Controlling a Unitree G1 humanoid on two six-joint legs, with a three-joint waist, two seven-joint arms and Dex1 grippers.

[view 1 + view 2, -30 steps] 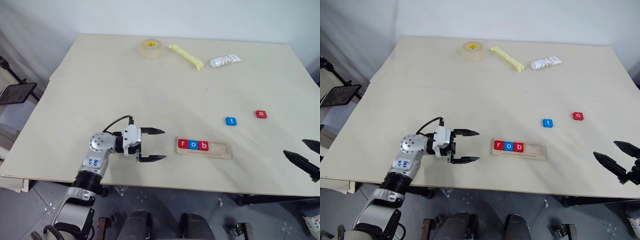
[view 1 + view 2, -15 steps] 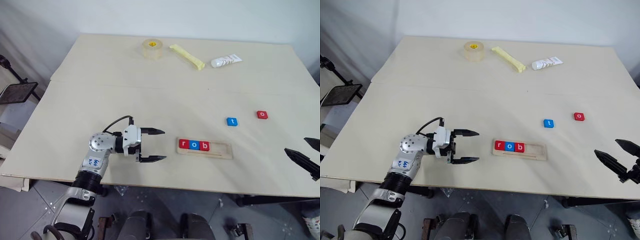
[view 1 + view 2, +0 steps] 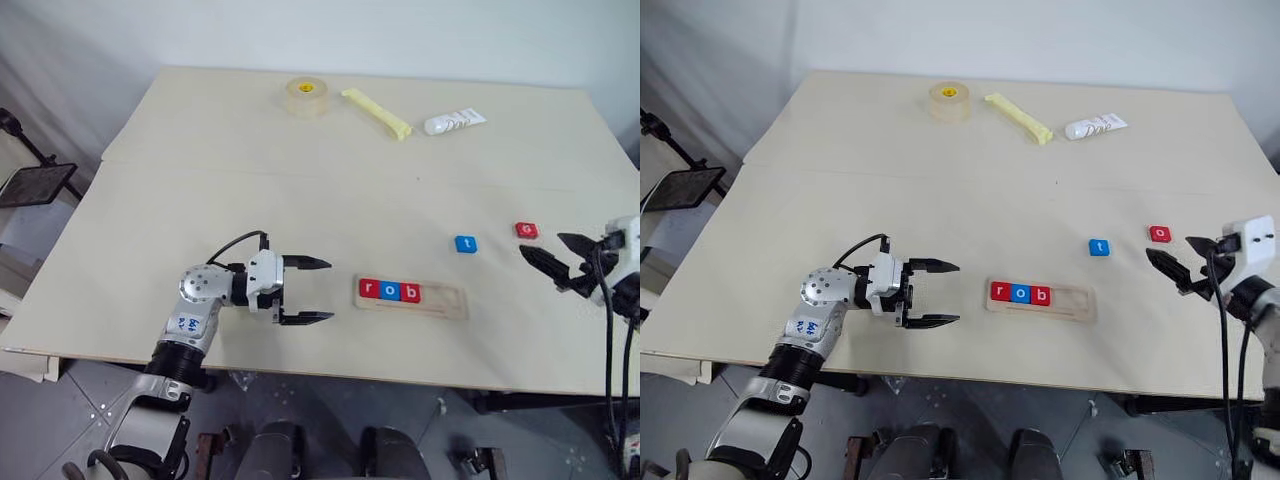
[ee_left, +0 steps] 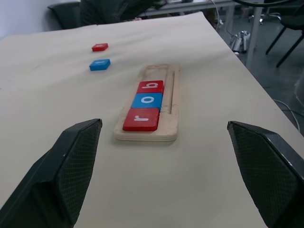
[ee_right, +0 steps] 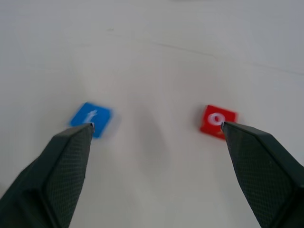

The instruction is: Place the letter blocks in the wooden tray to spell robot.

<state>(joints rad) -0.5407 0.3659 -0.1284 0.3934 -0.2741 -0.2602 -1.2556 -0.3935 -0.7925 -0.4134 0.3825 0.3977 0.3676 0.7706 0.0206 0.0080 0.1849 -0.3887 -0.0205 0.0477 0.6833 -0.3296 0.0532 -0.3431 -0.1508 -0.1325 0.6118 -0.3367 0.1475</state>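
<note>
The letter o comes after b in robot. So next my right gripper closes on the sides of the red o block [image 3: 526, 231] [image 5: 218, 122].
The wooden tray [image 3: 446, 300] lies near the table's front edge, with red r [image 3: 368, 289], blue o [image 3: 389, 291] and red b [image 3: 409, 292] in a row at its left end. The right half of the tray is bare. A blue t block [image 3: 465, 243] and a red o block [image 3: 526, 230] lie loose on the table, farther back and to the right. My right gripper [image 3: 543, 246] is open just right of the red o, and its wrist view shows blue t [image 5: 91, 118] and red o [image 5: 217, 121] ahead of its fingertips. My left gripper [image 3: 325, 290] stands open, pointing at the tray's left end [image 4: 142, 135].
At the back of the table are a tape roll [image 3: 305, 97], a pale yellow stick [image 3: 375, 112] and a white tube [image 3: 455, 121]. A dark stand [image 3: 35, 185] sits off the table's left side. Bare table lies between the tray and the loose blocks.
My right gripper has moved from the table's front right edge in over the table, up to the red o block, still open. The left gripper and all the blocks have stayed put.
</note>
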